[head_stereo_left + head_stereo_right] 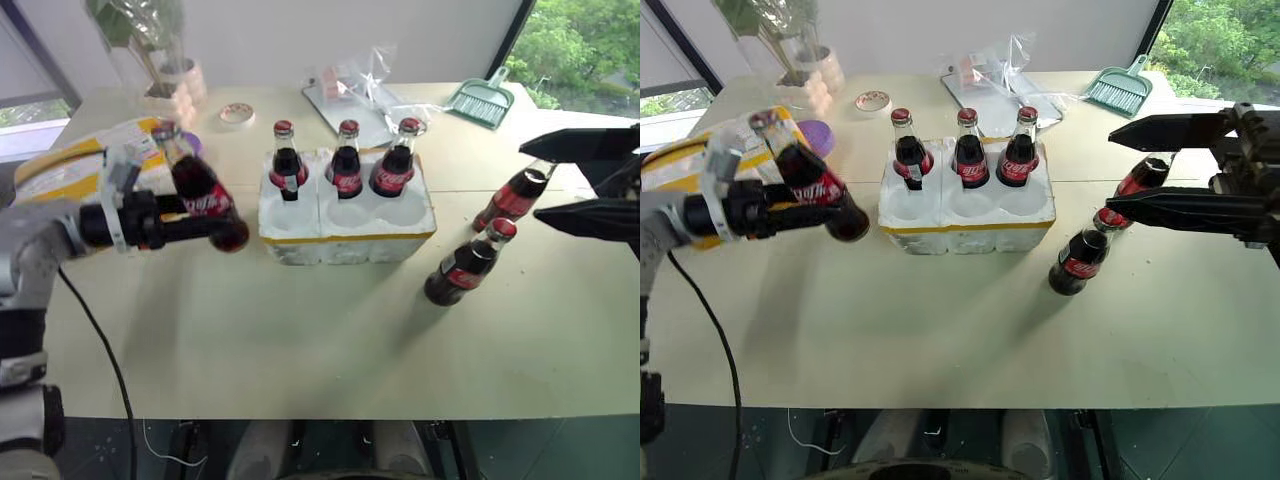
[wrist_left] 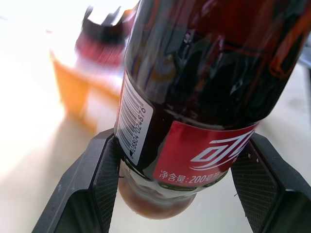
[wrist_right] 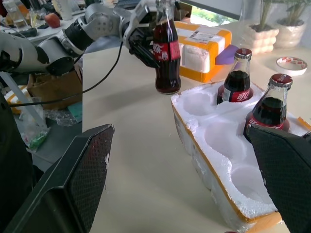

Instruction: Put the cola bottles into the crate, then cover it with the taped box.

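Observation:
My left gripper should release the cola bottle in the crate's empty front hollow (image 1: 289, 217) closest to the taped box.
The crate (image 1: 345, 228) sits mid-table with three cola bottles (image 1: 346, 160) upright in its back wells; the front wells are empty. Left of the crate, my left gripper (image 1: 218, 228) is shut on the lower body of another cola bottle (image 1: 198, 185), tilted and lifted off the table; its pads (image 2: 99, 187) press on both sides of the glass. Two more bottles (image 1: 468, 265) (image 1: 515, 195) stand on the table right of the crate. Above them my right gripper (image 1: 1112, 170) hangs open and empty, pointing toward the crate. The taped box (image 1: 70, 168) lies at the far left behind my left arm.
A green dustpan (image 1: 482, 100), a clear plastic bag on a tray (image 1: 360, 88), a tape roll (image 1: 236, 114) and a potted plant (image 1: 175, 85) line the back of the table. A purple item (image 1: 192, 143) rests by the box. A cable hangs off the front left.

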